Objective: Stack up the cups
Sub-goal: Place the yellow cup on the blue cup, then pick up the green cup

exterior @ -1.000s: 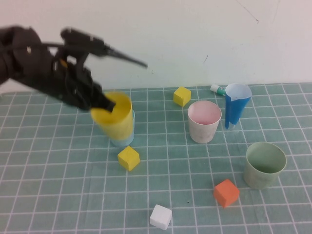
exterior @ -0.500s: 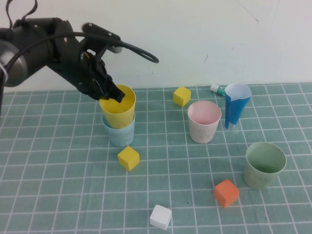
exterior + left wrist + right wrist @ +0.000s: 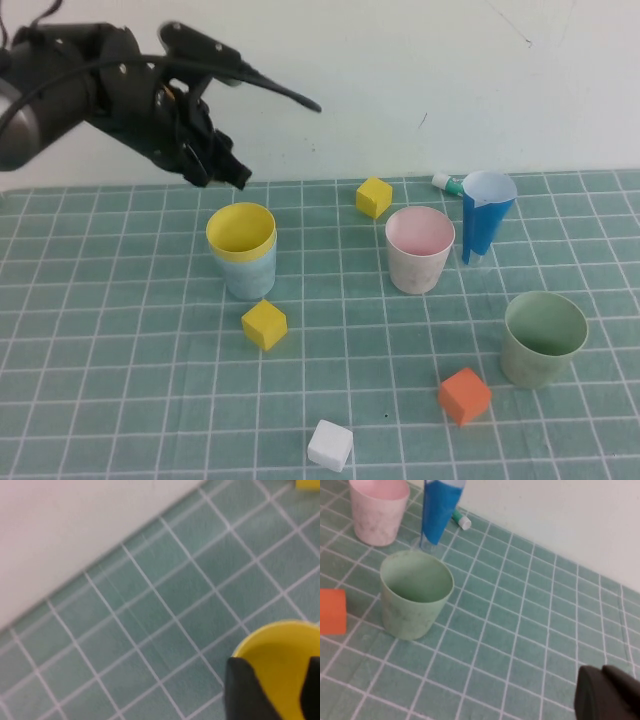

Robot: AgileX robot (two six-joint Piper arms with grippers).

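Observation:
I will next move my right gripper to the pale green cup and close it on the cup's rim (image 3: pixel 584 333) (image 3: pixel 452 586), on the side away from the orange cube.
The yellow cup (image 3: pixel 241 232) sits nested upright inside the light blue cup (image 3: pixel 251 278) at the left of the mat. My left gripper (image 3: pixel 232 172) hovers just above and behind them, open and holding nothing. In the left wrist view its dark fingers (image 3: pixel 245 685) stand apart over the yellow cup (image 3: pixel 280 650). The pale pink cup (image 3: pixel 419 250) stands alone at centre right and the pale green cup (image 3: pixel 544 338) at the right front. My right gripper (image 3: pixel 607 690) is shut and empty, high over the mat beside the green cup (image 3: pixel 415 597); it is outside the high view.
A tall dark-blue cone cup (image 3: pixel 484 215) leans behind the pink cup, with a small tube (image 3: pixel 447 182) beyond it. Two yellow cubes (image 3: pixel 373 197) (image 3: pixel 264 324), an orange cube (image 3: pixel 464 395) and a white cube (image 3: pixel 330 445) lie scattered on the green grid mat. A white wall bounds the back.
The left gripper let go of the yellow cup, which settled deeper into the light blue cup. The gripper then moved back. The right arm has not moved.

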